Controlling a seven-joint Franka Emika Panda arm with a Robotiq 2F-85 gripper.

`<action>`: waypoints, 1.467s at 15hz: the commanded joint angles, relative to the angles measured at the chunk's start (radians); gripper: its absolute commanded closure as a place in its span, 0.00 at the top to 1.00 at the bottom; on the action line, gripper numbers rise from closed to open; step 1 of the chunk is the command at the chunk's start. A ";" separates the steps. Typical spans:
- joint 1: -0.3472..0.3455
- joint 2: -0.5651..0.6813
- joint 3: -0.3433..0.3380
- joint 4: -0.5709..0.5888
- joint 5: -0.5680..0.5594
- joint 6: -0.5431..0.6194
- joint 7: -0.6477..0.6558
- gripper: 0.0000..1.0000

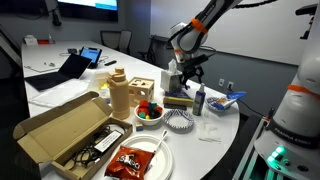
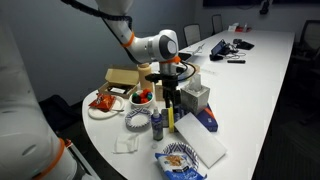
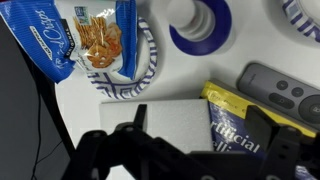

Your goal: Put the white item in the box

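Note:
The gripper needs to close on the white item's edge (image 1: 192,89) (image 3: 210,138) that runs along the yellow and blue book, then lift the sheet from there.
The white item (image 3: 165,118) is a flat plain rectangle lying on the table right below my gripper (image 3: 200,125) in the wrist view. It also shows in an exterior view (image 2: 205,148), near the table's front edge. A yellow and blue book (image 3: 235,125) lies against its side. My gripper (image 2: 170,95) is open and empty, and its fingers hang above the sheet and the book. The big brown cardboard box (image 1: 60,130) stands open with its flaps out at the other end of the table, and also shows behind the arm (image 2: 122,77).
A pretzel bag on a patterned paper plate (image 3: 90,40), a blue bottle (image 3: 200,20) and a remote (image 3: 280,90) lie round the sheet. A small wooden box (image 1: 143,90), a bowl (image 1: 150,112) of coloured blocks, a red snack bag (image 1: 130,158) and a tan bottle (image 1: 199,100) stand between the gripper and the box.

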 commanded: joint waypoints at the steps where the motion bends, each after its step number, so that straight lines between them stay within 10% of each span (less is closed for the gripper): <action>1: 0.034 0.104 -0.050 0.090 -0.016 0.008 0.010 1.00; 13: 0.064 0.331 -0.159 0.271 -0.006 0.028 -0.058 1.00; 14: 0.065 0.342 -0.164 0.274 -0.005 0.031 -0.063 0.75; 22: 0.091 0.357 -0.176 0.275 0.001 0.043 -0.072 0.18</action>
